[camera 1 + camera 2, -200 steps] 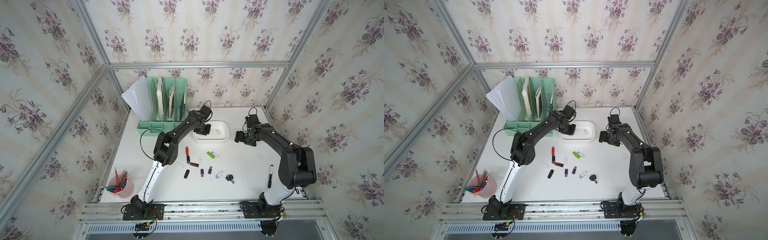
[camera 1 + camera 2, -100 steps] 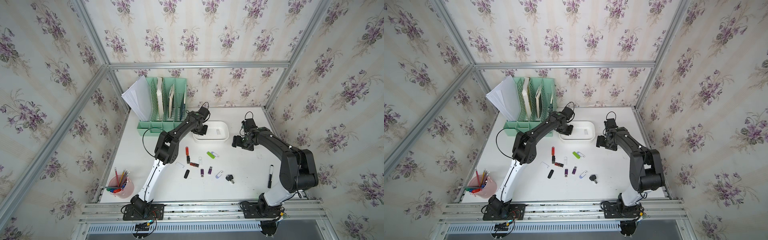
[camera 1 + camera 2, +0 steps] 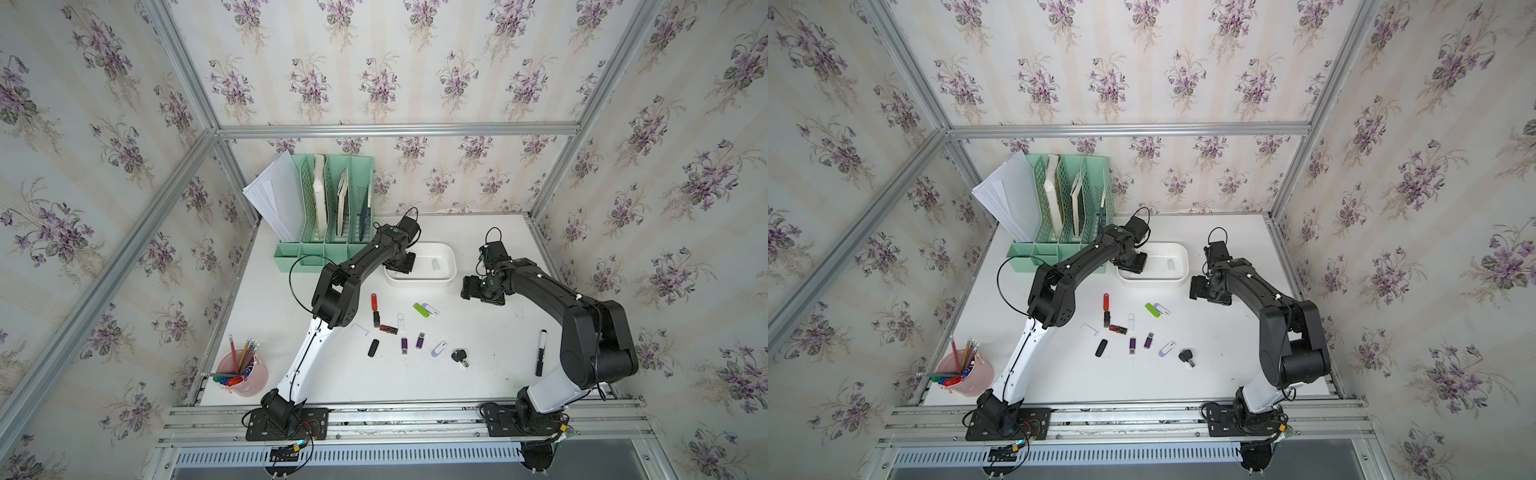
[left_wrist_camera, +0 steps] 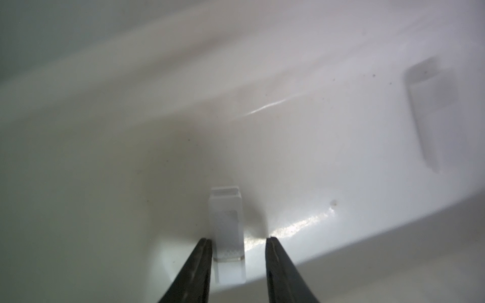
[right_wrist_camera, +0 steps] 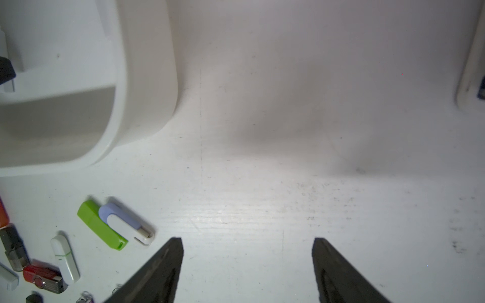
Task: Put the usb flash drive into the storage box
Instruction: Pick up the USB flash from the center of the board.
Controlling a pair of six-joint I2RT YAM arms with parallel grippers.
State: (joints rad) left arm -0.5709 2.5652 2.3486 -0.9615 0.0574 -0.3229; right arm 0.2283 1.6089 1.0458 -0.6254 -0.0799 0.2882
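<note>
Next, I move my right gripper next to the lavender usb flash drive beside the green one and close it on the drive's white end (image 3: 436, 313) (image 5: 143, 234).
The storage box (image 3: 451, 266) (image 3: 1183, 268), a shallow white tub, sits at the back middle of the table. My left gripper (image 3: 399, 264) (image 3: 1131, 262) reaches into its left end. In the left wrist view the gripper (image 4: 238, 239) is open. A translucent white usb flash drive (image 4: 227, 217) lies against one finger over the box floor (image 4: 288, 131), with a clear gap to the other finger. A second pale drive (image 3: 435, 264) (image 4: 430, 105) lies further along inside. My right gripper (image 3: 478, 289) (image 5: 248, 238) is open over bare table, right of the box (image 5: 147, 78).
Several loose flash drives lie in front of the box, among them a green one (image 3: 421, 309) (image 5: 101, 225) and a red one (image 3: 374, 301). Also on the table are a key (image 3: 459, 356), a black marker (image 3: 540, 353), a pink pen cup (image 3: 245, 374) and a mint-green file organizer (image 3: 328, 208).
My left jaws have parted inside the box, and one finger has come off the white drive. My right gripper has drifted a little left and toward the front.
</note>
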